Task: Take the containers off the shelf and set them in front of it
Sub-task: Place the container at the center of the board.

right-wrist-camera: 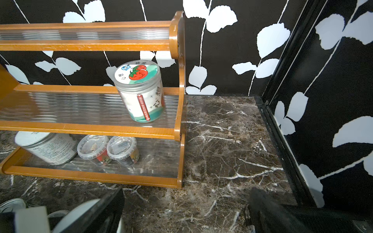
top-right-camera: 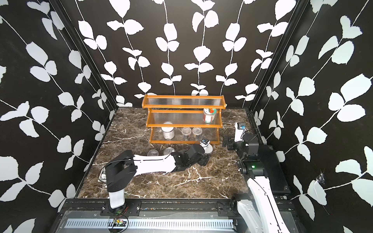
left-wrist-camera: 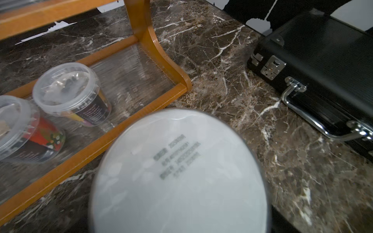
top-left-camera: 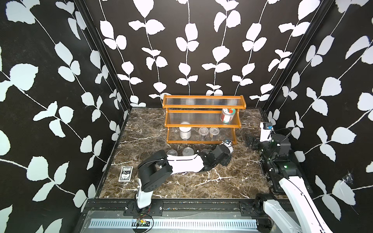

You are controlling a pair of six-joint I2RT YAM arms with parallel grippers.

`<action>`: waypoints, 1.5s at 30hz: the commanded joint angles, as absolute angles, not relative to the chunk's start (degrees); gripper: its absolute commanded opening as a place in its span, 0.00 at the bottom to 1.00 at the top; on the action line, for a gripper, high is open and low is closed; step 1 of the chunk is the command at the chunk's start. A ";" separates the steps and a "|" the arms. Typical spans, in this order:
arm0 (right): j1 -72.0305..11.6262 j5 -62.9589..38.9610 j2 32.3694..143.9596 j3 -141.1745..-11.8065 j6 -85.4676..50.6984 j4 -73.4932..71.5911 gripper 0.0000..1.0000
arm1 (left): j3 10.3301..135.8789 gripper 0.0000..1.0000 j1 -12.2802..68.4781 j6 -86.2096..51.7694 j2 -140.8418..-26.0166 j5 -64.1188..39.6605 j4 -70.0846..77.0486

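The white-lidded jar, now just in front of the shelf, will be let go by my left gripper on the marble before the shelf corner (top-left-camera: 228, 150) nearest the black case.
The shelf (top-left-camera: 203, 105) stands at the back of the marble table. A tomato-lid jar (right-wrist-camera: 141, 90) is on the right of its middle tier. On the bottom tier are a grey-labelled jar (top-left-camera: 185, 132) and two clear lidded cups (top-left-camera: 203, 133) (top-left-camera: 214, 132). My left gripper (top-left-camera: 229, 152) is shut on a white-lidded jar (left-wrist-camera: 179, 171) just in front of the shelf's right end; its fingers are hidden in the left wrist view. A clear cup (top-left-camera: 172, 152) and a silver can (top-left-camera: 188, 151) stand in front of the shelf. My right gripper (top-left-camera: 252, 142) hangs open and holds nothing, right of the shelf.
A black case (left-wrist-camera: 312, 60) with chrome latches lies along the table's right edge, under the right arm. A black-and-white card box (top-left-camera: 126, 173) lies front left. My left arm stretches across the table in front of the can and the cup.
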State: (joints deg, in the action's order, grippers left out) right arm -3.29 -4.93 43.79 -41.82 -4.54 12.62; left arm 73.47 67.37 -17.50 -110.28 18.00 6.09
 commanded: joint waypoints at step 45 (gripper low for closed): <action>-2.36 -5.14 43.77 -39.86 -5.83 9.92 1.00 | 71.02 0.90 66.36 -19.70 -112.76 19.35 8.33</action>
State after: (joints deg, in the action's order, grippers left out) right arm -2.61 -4.97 43.92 -41.50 -5.41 12.62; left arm 72.36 66.70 -19.29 -115.44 19.09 11.03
